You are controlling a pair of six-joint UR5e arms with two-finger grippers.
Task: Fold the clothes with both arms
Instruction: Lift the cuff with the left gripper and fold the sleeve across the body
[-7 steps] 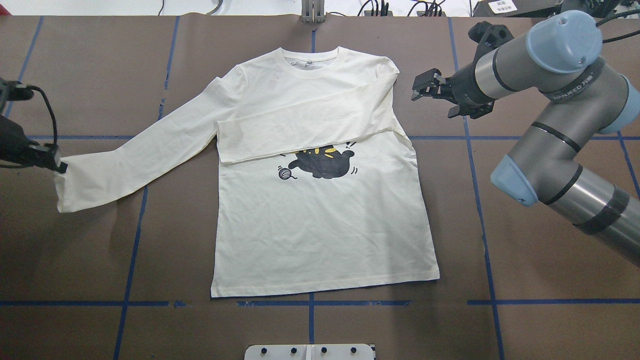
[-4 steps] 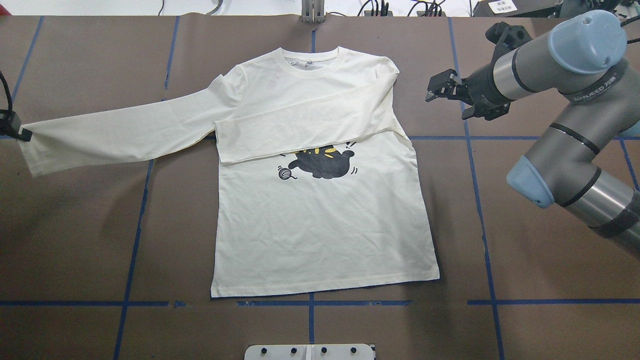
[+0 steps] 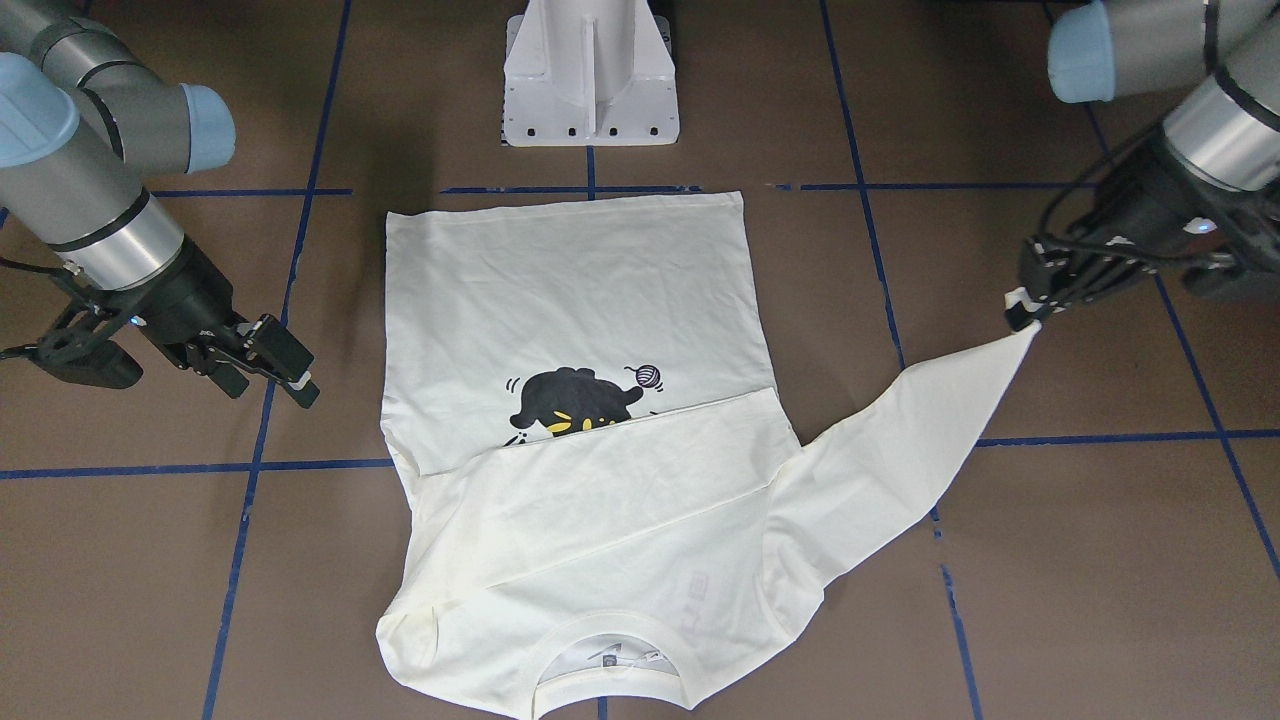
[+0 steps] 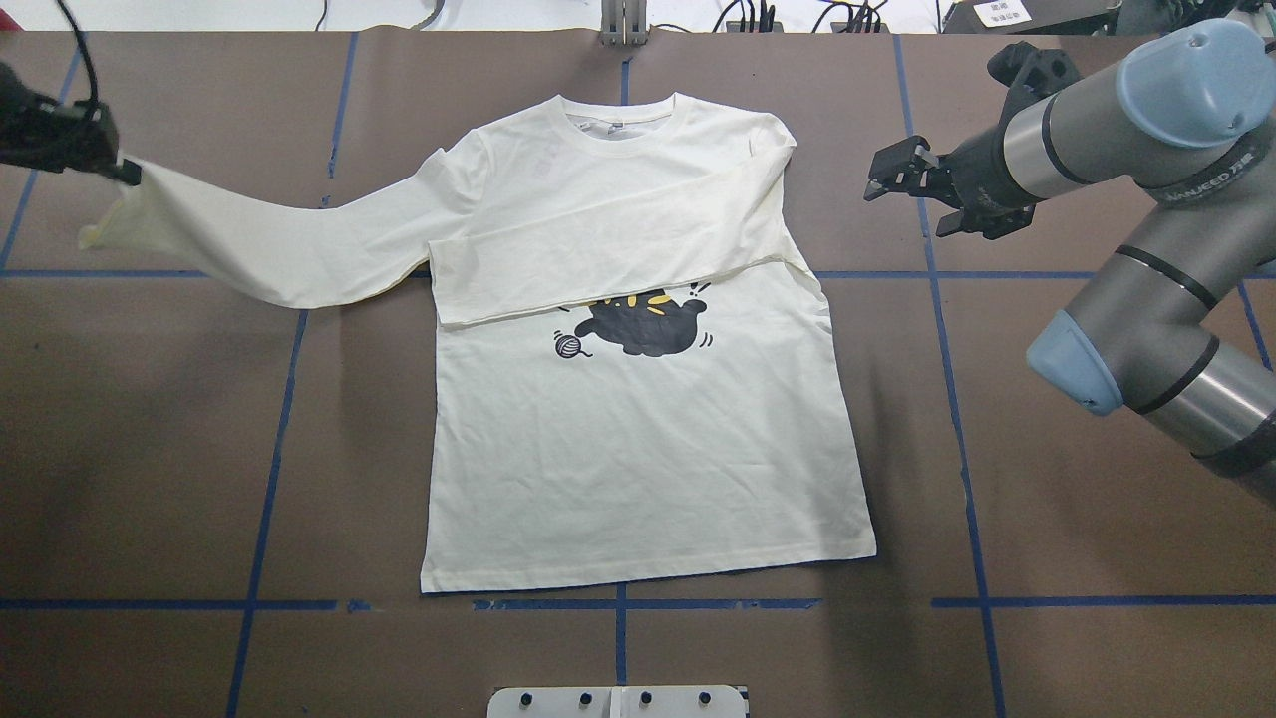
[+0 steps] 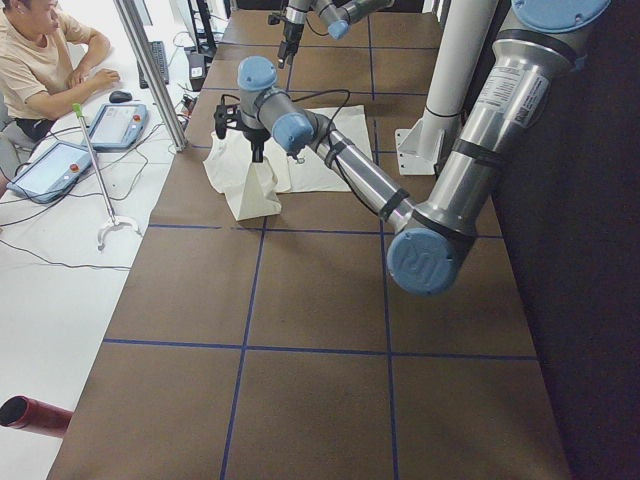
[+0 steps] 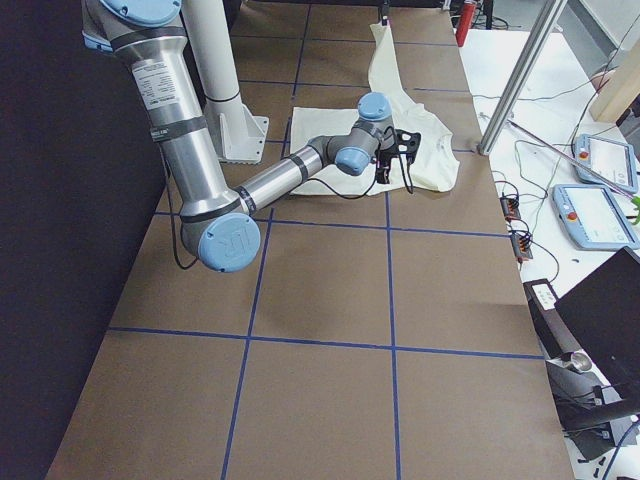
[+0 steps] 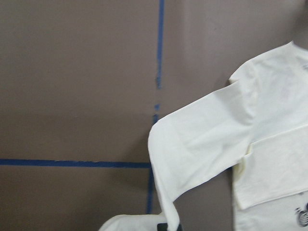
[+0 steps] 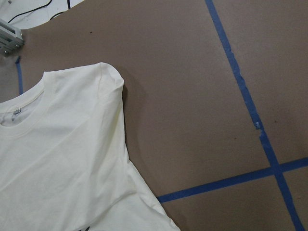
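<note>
Next, my left gripper releases the sleeve cuff near the shirt's opposite side edge [image 3: 428,463], so that it ends up level with the feet of the cat print. The cuff is now lifted off the table.
The cream-white shirt [image 4: 638,449] lies flat on the brown table with its black cat print [image 4: 643,324] facing up. One sleeve [image 4: 618,239] is folded across the chest. My left gripper [image 4: 128,172] is shut on the cuff of the other sleeve [image 4: 279,239] and holds it lifted off the table at the far left; it also shows in the front-facing view [image 3: 1022,318]. My right gripper [image 4: 877,175] is open and empty, hovering to the right of the shirt's shoulder, apart from the cloth. The right wrist view shows that shoulder [image 8: 72,144].
The white pedestal base [image 3: 590,80] stands beyond the shirt's hem. Blue tape lines [image 4: 957,399] cross the table. An operator [image 5: 40,60] sits at a side desk with tablets beyond the far edge. A metal post [image 5: 150,70] stands there.
My left gripper has carried the sleeve cuff from the near-left side toward the table's far side, lifting it. My right gripper has drawn back a little to the right, away from the shirt.
</note>
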